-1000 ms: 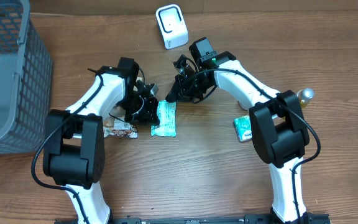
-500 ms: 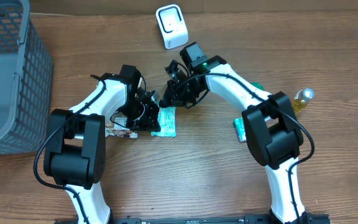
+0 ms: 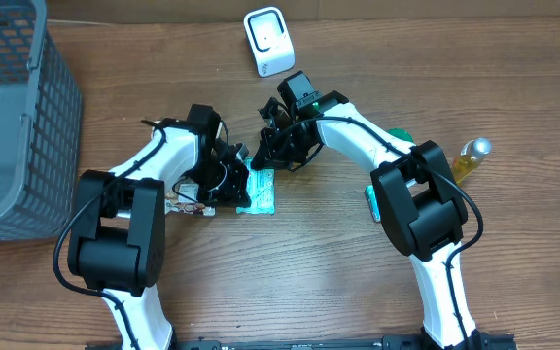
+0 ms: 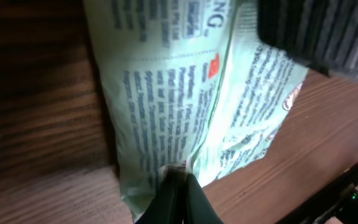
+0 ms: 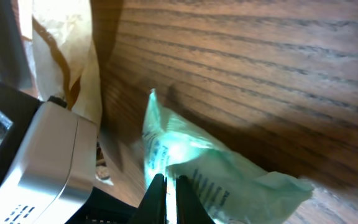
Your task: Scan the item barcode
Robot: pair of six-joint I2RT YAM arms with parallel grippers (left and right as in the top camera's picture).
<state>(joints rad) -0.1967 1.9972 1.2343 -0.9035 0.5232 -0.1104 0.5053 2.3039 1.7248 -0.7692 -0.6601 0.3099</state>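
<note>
Next, I lift clear and take the packet at its side edge (image 4: 125, 182) to expose the barcode, because my left gripper's fingertips cover the packet's end by the seam.
A pale green printed packet (image 3: 260, 192) lies on the wooden table between the two arms. My left gripper (image 3: 238, 181) is at its left edge. In the left wrist view the shut fingertips (image 4: 179, 182) pinch the seam of the packet (image 4: 166, 93). My right gripper (image 3: 263, 160) is at the packet's far end. In the right wrist view its jaws (image 5: 167, 184) are shut with a thin strip of the packet (image 5: 216, 168) between them, and one corner stands up. No barcode shows in any view. The white scanner (image 3: 268, 41) stands at the back.
A grey basket (image 3: 8, 117) fills the left side. A tan packet (image 3: 188, 202) lies under the left arm, also seen in the right wrist view (image 5: 64, 56). A second green item (image 3: 377, 202) and a yellow bottle (image 3: 468, 157) sit to the right.
The right arm has swung left and nearer, bringing its gripper over the packet's far end. The left gripper has shifted slightly nearer along the packet's left edge. The packet has barely moved.
</note>
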